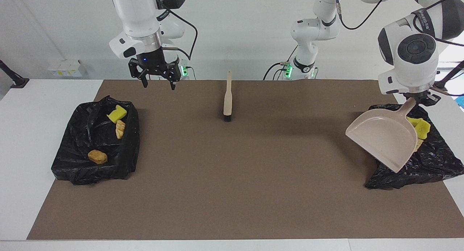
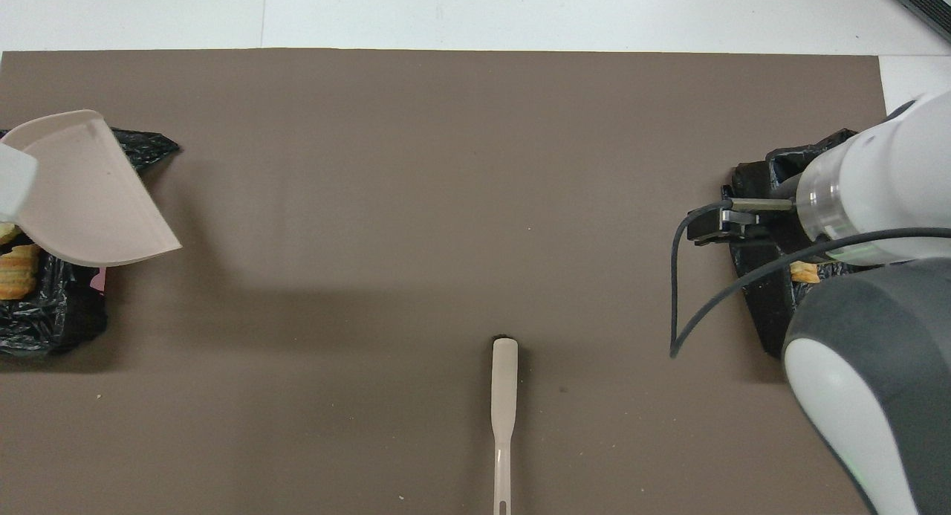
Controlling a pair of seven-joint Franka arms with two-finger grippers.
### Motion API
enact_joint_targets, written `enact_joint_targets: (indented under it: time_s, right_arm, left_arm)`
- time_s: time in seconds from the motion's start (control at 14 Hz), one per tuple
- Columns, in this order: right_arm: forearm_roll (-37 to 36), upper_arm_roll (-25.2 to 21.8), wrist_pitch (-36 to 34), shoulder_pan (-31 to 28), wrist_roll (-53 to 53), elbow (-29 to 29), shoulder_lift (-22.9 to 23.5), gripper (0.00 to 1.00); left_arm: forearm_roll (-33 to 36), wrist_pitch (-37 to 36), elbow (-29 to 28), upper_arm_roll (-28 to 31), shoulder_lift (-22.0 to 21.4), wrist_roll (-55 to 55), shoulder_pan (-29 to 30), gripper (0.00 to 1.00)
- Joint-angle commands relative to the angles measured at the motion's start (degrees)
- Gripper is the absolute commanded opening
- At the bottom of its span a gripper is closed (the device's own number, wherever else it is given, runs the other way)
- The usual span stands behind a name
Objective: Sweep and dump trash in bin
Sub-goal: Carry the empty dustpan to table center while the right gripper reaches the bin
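My left gripper will release the beige dustpan, now tilted over the black-bagged bin, on the brown mat (image 2: 506, 221) just past the black bristles of the beige brush.
My left gripper (image 1: 422, 98) is shut on the handle of the beige dustpan (image 1: 384, 138). It holds the pan tilted over the black-bagged bin (image 1: 431, 164) at the left arm's end of the table. Yellow sponge trash (image 1: 421, 127) lies in that bin beside the pan. The pan (image 2: 89, 195) and a tan lump (image 2: 16, 273) in the bin also show in the overhead view. My right gripper (image 1: 158, 85) is open and empty, up in the air beside a second black-bagged bin (image 1: 130, 146). That bin holds a yellow sponge (image 1: 116, 114) and two tan-orange lumps (image 1: 120, 129).
A beige brush (image 1: 227, 99) with black bristles lies on the brown mat (image 1: 232, 178) midway between the arms, near the robots' edge; it also shows in the overhead view (image 2: 504, 403). White table borders the mat.
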Motion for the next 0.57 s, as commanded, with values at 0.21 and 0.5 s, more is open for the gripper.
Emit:
enact_joint_targets:
  time_s: [0.21, 0.5]
  right_arm:
    - [-4.4, -0.2, -6.5, -0.9, 1.2, 12.3, 7.4, 1.00]
    - [-4.3, -0.5, -6.5, -0.7, 5.5, 13.4, 7.8, 1.00]
  left_arm:
    - [-12.3, -1.0, -4.1, 0.6, -3.9, -17.1, -6.5, 0.00]
    - [-19.1, -0.5, -6.1, 0.6, -5.5, -28.0, -12.5, 0.00]
